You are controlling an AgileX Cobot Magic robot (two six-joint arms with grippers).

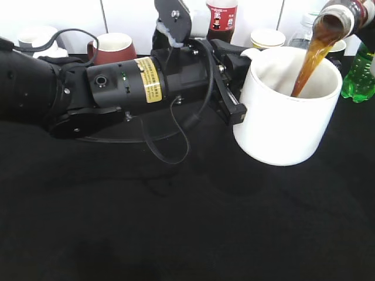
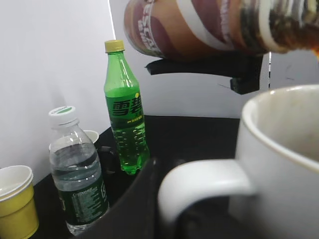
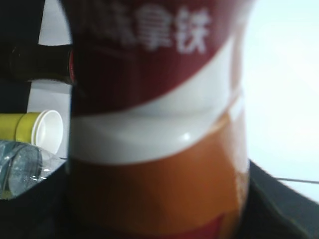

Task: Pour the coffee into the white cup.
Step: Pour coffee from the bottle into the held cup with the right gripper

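My left gripper should release the white cup on the black table (image 1: pixel 137 129), in front of the dark red mug. The white cup is now under the coffee bottle.
The white cup (image 1: pixel 287 111) is held up above the right of the black table. My left gripper (image 1: pixel 237 88) is shut on the white cup's handle (image 2: pixel 199 184). The coffee bottle (image 1: pixel 340 17) is tipped mouth-down at the top right and a brown stream (image 1: pixel 304 67) falls into the cup. In the left wrist view the coffee bottle (image 2: pixel 199 27) hangs above the cup's rim (image 2: pixel 279 124). In the right wrist view the coffee bottle's red-brown, white and orange label (image 3: pixel 154 124) fills the frame, held in my right gripper; its fingers are hidden.
A dark red mug (image 1: pixel 114 48), a cola bottle (image 1: pixel 221 19), a yellow paper cup (image 1: pixel 268 38) and a green bottle (image 1: pixel 358 73) stand along the back. The left wrist view shows the green bottle (image 2: pixel 124 109), a water bottle (image 2: pixel 77 174) and a yellow cup (image 2: pixel 15 201).
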